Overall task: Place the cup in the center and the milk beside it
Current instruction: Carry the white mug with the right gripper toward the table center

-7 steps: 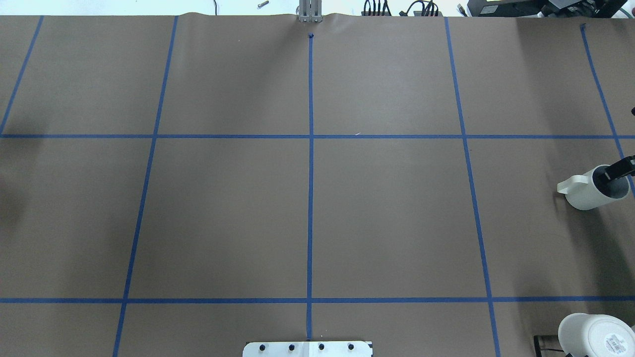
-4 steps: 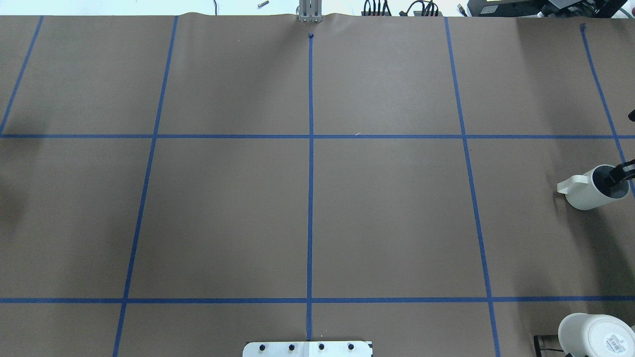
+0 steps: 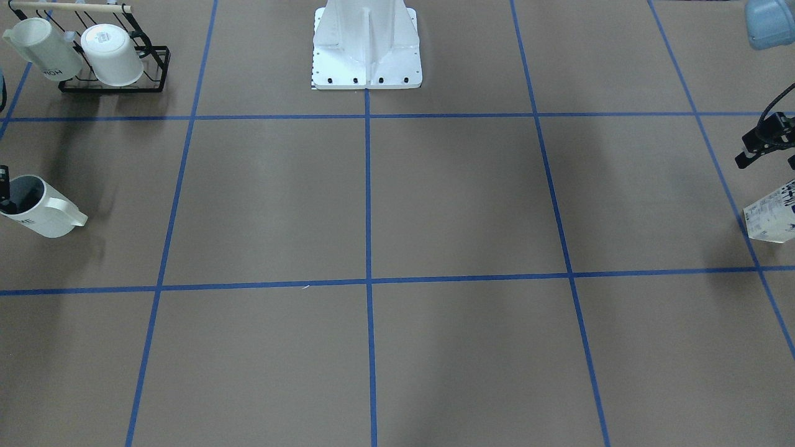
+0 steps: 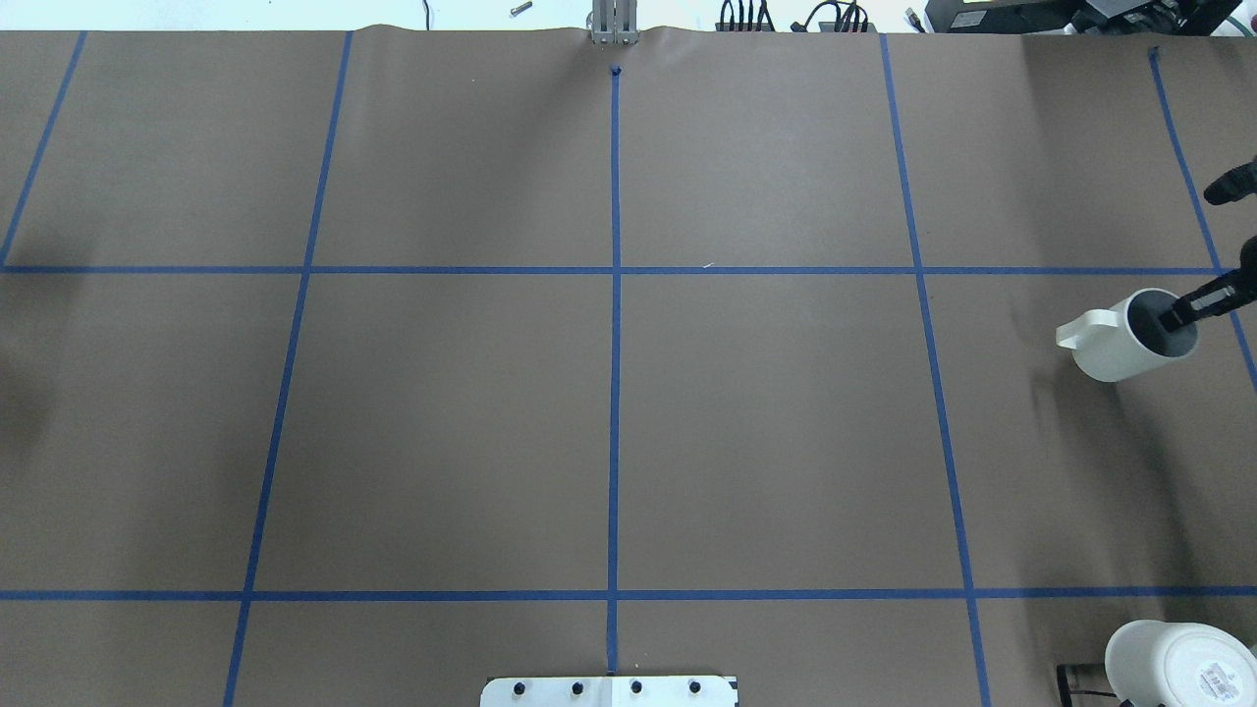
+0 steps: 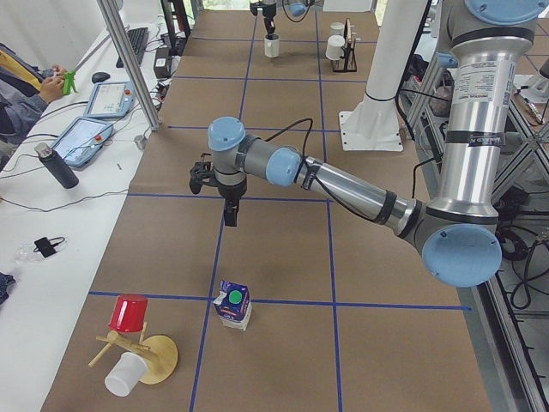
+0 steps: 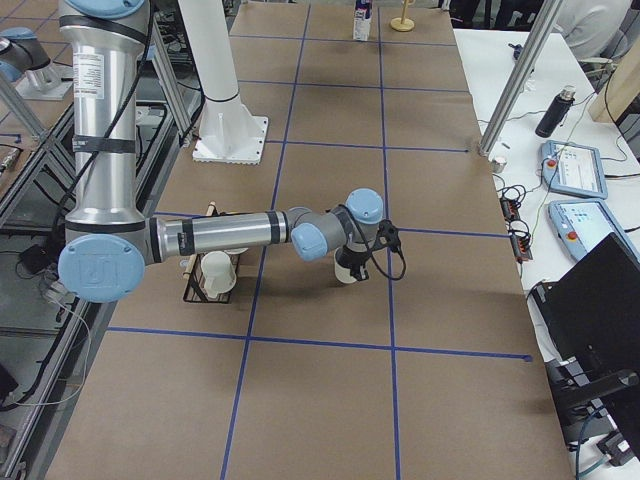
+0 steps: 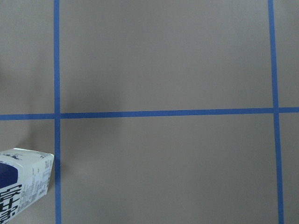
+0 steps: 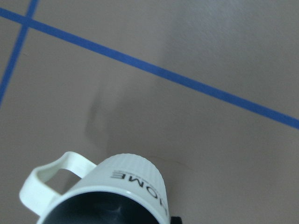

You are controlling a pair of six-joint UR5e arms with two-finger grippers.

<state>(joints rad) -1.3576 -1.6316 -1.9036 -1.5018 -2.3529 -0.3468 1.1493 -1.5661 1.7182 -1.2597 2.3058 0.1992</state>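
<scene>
I should set the cup on the center crossing of the blue lines [image 3: 370, 280] with my right gripper.
The cup [image 4: 1115, 344], a white mug with a dark inside, hangs tilted at the table's right side, handle towards the middle. It also shows in the front-facing view [image 3: 43, 214] and the right wrist view [image 8: 131, 186]. My right gripper [image 4: 1183, 314] is shut on its rim, one finger inside. The milk [image 3: 770, 214], a blue and white carton, stands on the far left side [image 5: 233, 305] and shows in the left wrist view [image 7: 21, 191]. My left gripper [image 5: 225, 202] hovers above and beside it; I cannot tell whether it is open. The center crossing [image 4: 616, 270] is bare.
A black wire rack [image 3: 149, 77] with two white mugs stands near the robot's right side, seen also at the overhead view's corner [image 4: 1178, 668]. The white robot base [image 3: 366, 49] is at the near edge. A red cup on a wooden stand [image 5: 129, 339] sits past the milk.
My right gripper and the cup have moved away from the robot and a little towards the table's middle. The cup is now off its earlier spot.
</scene>
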